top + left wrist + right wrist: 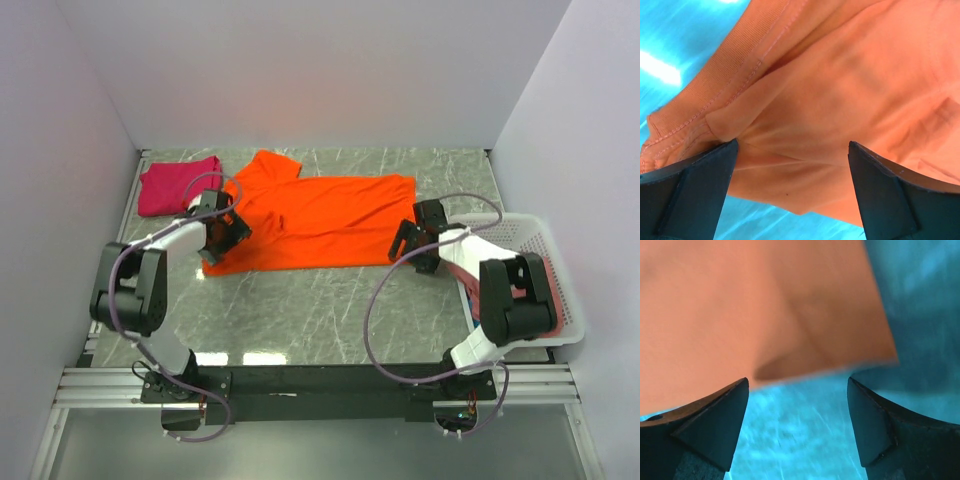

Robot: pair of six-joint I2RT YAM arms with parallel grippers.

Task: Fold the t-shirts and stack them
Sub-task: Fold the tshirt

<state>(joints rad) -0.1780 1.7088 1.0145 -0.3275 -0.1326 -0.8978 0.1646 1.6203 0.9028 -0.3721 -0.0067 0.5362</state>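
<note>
My left gripper should next stay open, press down on the orange t-shirt's left part and pull it toward my base; it's too early to move over to the back sleeve (262,158), which is beside the folded magenta-pink t-shirt.
A bright orange t-shirt (320,218) lies spread across the middle of the table, collar end to the left. A magenta-pink t-shirt (176,185) sits folded at the back left corner. My left gripper (226,233) is at the orange shirt's left sleeve and front corner, jaws open. In the left wrist view the orange cloth (840,90) lies between and beyond the fingers (690,195). My right gripper (408,243) hovers at the shirt's right front corner, open. The right wrist view shows the shirt's hem corner (790,315) just past the fingertips (715,420), with bare table between them.
A white lattice basket (545,270) stands at the right edge of the table with pink cloth (466,272) inside, behind the right arm. White walls enclose the back and both sides. The grey marbled tabletop (320,310) lies in front of the shirt.
</note>
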